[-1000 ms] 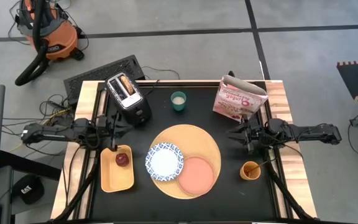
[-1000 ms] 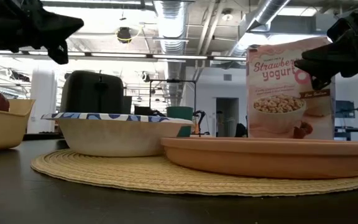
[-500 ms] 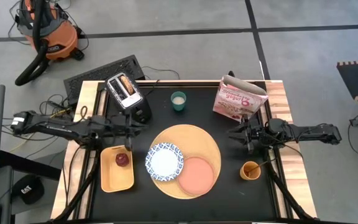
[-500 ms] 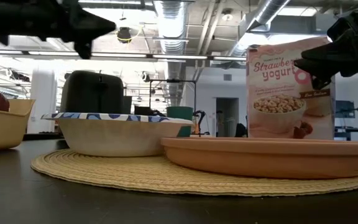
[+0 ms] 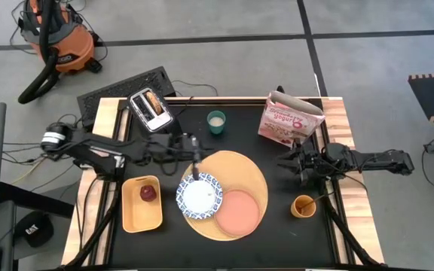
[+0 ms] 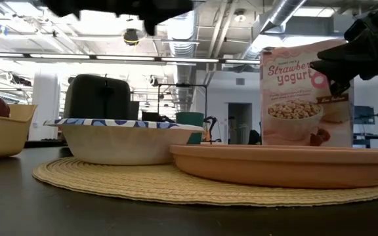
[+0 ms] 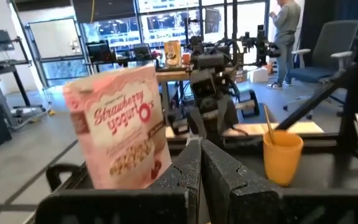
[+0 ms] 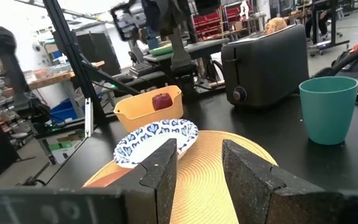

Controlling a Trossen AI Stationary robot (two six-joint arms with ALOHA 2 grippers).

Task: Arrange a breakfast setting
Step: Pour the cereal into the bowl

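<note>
The robot's left gripper will next move to the pink cereal box's narrow side [image 5: 263, 121] [image 7: 82, 142], facing the teal cup, and close on it.
A round tan woven placemat [image 5: 239, 169] lies mid-table; a blue-and-white bowl [image 5: 199, 193] and a pink plate [image 5: 239, 211] rest on it. A dark red apple [image 5: 148, 193] sits in a yellow tray [image 5: 136, 217]. A pale bagel [image 5: 151, 101] stands in a slot of the toaster [image 5: 157, 119]. An orange cup [image 5: 296, 209] at the right holds a gold spoon [image 5: 321, 199]. My left gripper [image 5: 199, 147] hovers shut, pointing level, high above the bowl's far edge. My right gripper [image 5: 283, 164] waits open at the right, beyond the placemat's edge.
A teal cup [image 5: 216, 121] and a pink cereal box [image 5: 288, 120] stand along the far edge. Bare black table shows between the placemat and the far edge. Beyond the table, a vacuum cleaner [image 5: 55, 41] stands on the floor and a person [image 7: 286, 28] stands far off.
My left gripper has risen and swung out toward the table's right, from above the yellow tray's far end to above the bowl's far edge, staying shut and empty.
</note>
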